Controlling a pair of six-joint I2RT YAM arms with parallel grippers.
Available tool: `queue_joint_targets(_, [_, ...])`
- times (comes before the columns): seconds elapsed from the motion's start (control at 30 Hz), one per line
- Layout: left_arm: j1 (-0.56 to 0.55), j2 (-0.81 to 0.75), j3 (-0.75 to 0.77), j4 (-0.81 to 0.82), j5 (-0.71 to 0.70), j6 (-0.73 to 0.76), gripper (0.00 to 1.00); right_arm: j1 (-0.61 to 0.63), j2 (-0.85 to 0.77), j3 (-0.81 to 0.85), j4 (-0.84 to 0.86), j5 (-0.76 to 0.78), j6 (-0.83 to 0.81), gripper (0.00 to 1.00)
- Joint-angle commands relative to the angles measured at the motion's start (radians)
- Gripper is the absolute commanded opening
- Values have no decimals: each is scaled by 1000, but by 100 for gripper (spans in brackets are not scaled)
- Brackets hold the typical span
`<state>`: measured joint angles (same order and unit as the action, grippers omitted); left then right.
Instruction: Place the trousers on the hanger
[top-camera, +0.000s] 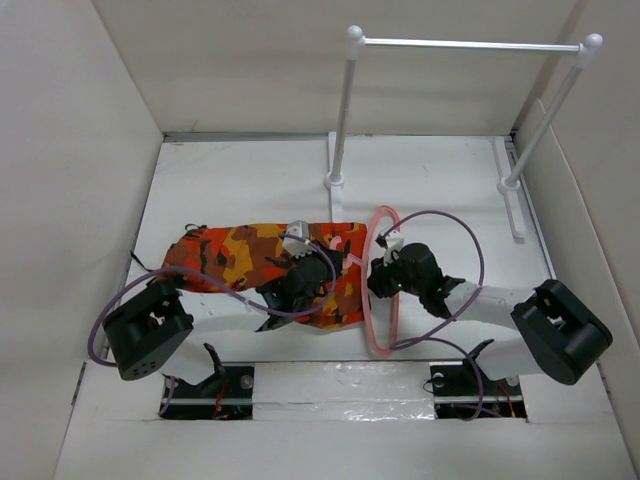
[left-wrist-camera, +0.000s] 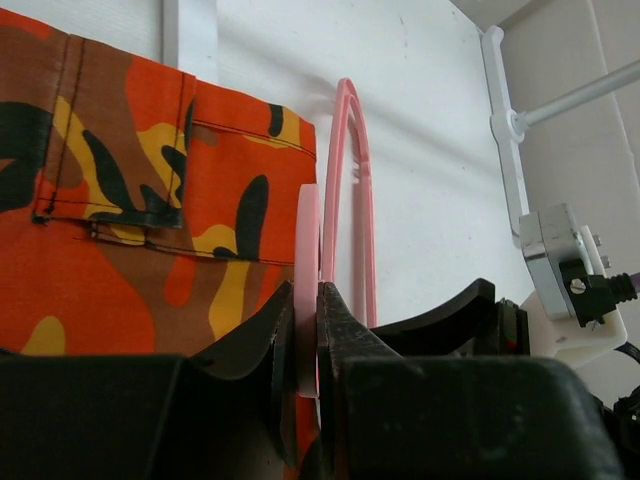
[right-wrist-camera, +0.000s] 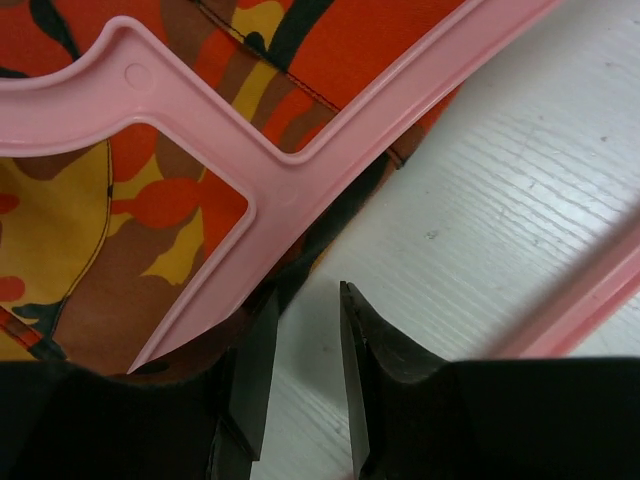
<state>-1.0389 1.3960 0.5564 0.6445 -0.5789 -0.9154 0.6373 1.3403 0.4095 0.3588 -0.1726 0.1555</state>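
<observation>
Next, I move the hanger farther over the trousers, as the trousers' edge barely sticks out past the hanger's bar, then open my right gripper and pinch that edge (right-wrist-camera: 322, 248).
The camouflage trousers (top-camera: 245, 262) lie flat across the table's left and middle; they also show in the left wrist view (left-wrist-camera: 130, 200) and the right wrist view (right-wrist-camera: 60, 230). The pink hanger (top-camera: 381, 285) stands on edge at their right end. My left gripper (top-camera: 335, 265) is over the trousers' right end, shut on a pale pink bar of the hanger (left-wrist-camera: 306, 260); the hanger's thin frame (left-wrist-camera: 346, 170) rises beyond it. My right gripper's fingers are inside the hanger's frame, slightly open and empty (right-wrist-camera: 308, 310) over bare table, between its two long bars (right-wrist-camera: 250, 170).
A white-and-silver rail stand (top-camera: 470, 44) stands at the back right, its feet on the table (left-wrist-camera: 510, 120). White walls close in the table on the left, back and right. Purple cables (top-camera: 460, 240) loop from both arms.
</observation>
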Motion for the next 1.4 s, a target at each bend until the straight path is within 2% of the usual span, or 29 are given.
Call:
queue_joint_targets(0.0, [-4,-31,-21,0,-33,19,0,32,20,-3,164,-19,64,38])
queue_joint_targets(0.33, [-4,-71,-52,-13,-53,35,0,42,25,-38,220,5,121,46])
queue_joint_targets(0.5, [-4,-81,-53,-6,-46,46,0,21,-159,-41,88,48,89,48])
queue_joint_targets(0.63, [-4,-78,-52,4,-38,47,0,21,-240,-49,2,88,81,47])
queue_joint_targets(0.7, [-4,-80,-53,7,-38,46,0,21,-225,-54,8,90,81,42])
queue_joint_targets(0.73, [-4,-83,-55,7,-39,46,0,21,-192,-55,35,84,82,35])
queue_joint_targets(0.77, [-4,-89,-58,7,-41,44,0,21,-172,-58,57,71,85,22])
queue_joint_targets(0.87, [-4,-112,-67,3,-44,46,0,32,-84,-54,132,32,104,8])
queue_joint_targets(0.93, [-4,-124,-72,-3,-47,47,0,42,-46,-48,175,33,114,11])
queue_joint_targets(0.97, [-4,-133,-75,-8,-48,50,0,42,-27,-47,190,30,119,26])
queue_joint_targets(1.0, [-4,-135,-76,-9,-53,52,0,42,8,-46,204,18,128,36])
queue_joint_targets(1.07, [-4,-134,-78,-14,-55,55,0,42,40,-47,258,7,139,50])
queue_joint_targets(1.23, [-4,-118,-82,-16,-52,55,0,52,146,-66,365,-22,188,51])
queue_joint_targets(1.37, [-4,-115,-82,-20,-49,61,0,52,168,-95,443,-33,220,49])
